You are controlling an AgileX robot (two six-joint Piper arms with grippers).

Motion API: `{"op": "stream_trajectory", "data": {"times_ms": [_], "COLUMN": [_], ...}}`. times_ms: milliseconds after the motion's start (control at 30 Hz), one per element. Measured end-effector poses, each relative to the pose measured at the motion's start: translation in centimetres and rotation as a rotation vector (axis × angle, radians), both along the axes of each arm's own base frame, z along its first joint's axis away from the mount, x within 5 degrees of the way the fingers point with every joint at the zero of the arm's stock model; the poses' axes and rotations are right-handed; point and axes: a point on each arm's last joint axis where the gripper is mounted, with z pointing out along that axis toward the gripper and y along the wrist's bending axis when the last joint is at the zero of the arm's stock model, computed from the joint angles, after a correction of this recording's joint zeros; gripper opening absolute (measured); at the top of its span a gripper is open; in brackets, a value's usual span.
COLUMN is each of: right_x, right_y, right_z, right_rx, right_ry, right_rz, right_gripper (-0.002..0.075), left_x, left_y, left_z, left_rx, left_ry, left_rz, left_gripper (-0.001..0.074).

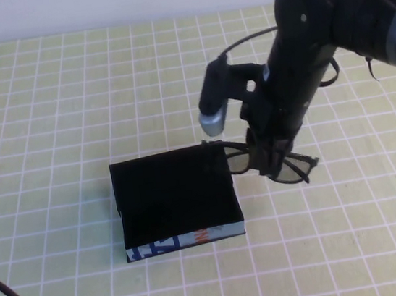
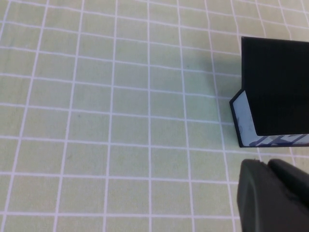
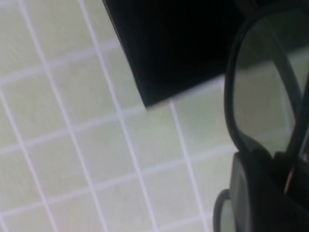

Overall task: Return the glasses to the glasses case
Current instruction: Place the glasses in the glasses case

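My right gripper has the black-framed glasses to put down. It will set them inside the near half of the open black glasses case point(image 1: 182, 214).
The black glasses case point(image 1: 175, 198) lies open at the table's middle, its blue, white and orange-red side facing me; it also shows in the left wrist view point(image 2: 275, 96) and the right wrist view point(image 3: 174, 48). My right gripper point(image 1: 272, 156) is shut on the black-framed glasses point(image 1: 284, 167) and holds them just right of the case, one lens point(image 3: 263, 92) reaching over the case's right edge. My left gripper point(image 2: 270, 193) is shut and empty, well away from the case to the front left; only a cable of that arm shows in the high view.
The table is covered by a light green cloth with a white grid point(image 1: 46, 102). The right arm's bulk point(image 1: 327, 21) hangs over the far right part of the table.
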Motion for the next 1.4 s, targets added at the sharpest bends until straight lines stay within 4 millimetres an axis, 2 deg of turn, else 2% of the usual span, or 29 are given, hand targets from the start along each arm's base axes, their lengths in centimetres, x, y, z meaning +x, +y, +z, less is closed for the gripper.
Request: {"op": "stream_trajectory", "data": {"times_ms": [100, 233, 333, 467, 600, 733, 1100, 1400], "right_x": [-1.1, -2.7, -3.6, -3.7, -3.0, -2.5, -2.0, -1.9], "right_y": [2.4, 5.2, 7.0, 8.4, 9.1, 9.6, 10.0, 10.1], "right_z": [1.7, 2.9, 2.7, 0.8, -1.5, -3.0, -4.1, -4.1], "right_rx": [0.034, 0.072, 0.096, 0.080, 0.060, 0.053, 0.053, 0.064], "right_ry": [-0.047, -0.108, -0.141, -0.121, -0.095, -0.095, -0.100, -0.110], "right_rz": [0.069, 0.179, 0.230, 0.267, 0.273, 0.270, 0.265, 0.249], "right_gripper": [0.0040, 0.0040, 0.0040, 0.0040, 0.0040, 0.0040, 0.0046, 0.0170], "left_x": [0.0, 0.0, 0.0, -0.1, -0.2, -0.3, -0.5, -0.5], "left_y": [0.0, 0.0, 0.0, 0.0, 0.0, 0.0, 0.1, 0.1], "left_z": [0.0, 0.0, 0.0, -0.2, -0.3, -0.4, -0.5, -0.5], "left_rx": [0.000, 0.000, 0.000, 0.004, 0.007, 0.010, 0.014, 0.032], "left_ry": [0.000, 0.000, 0.002, 0.021, 0.041, 0.053, 0.076, 0.072], "left_rz": [0.000, 0.000, 0.000, -0.001, -0.003, -0.003, -0.005, -0.020], "left_gripper": [-0.0003, -0.0003, -0.0003, -0.0003, -0.0003, -0.0003, -0.0003, -0.0003]}}
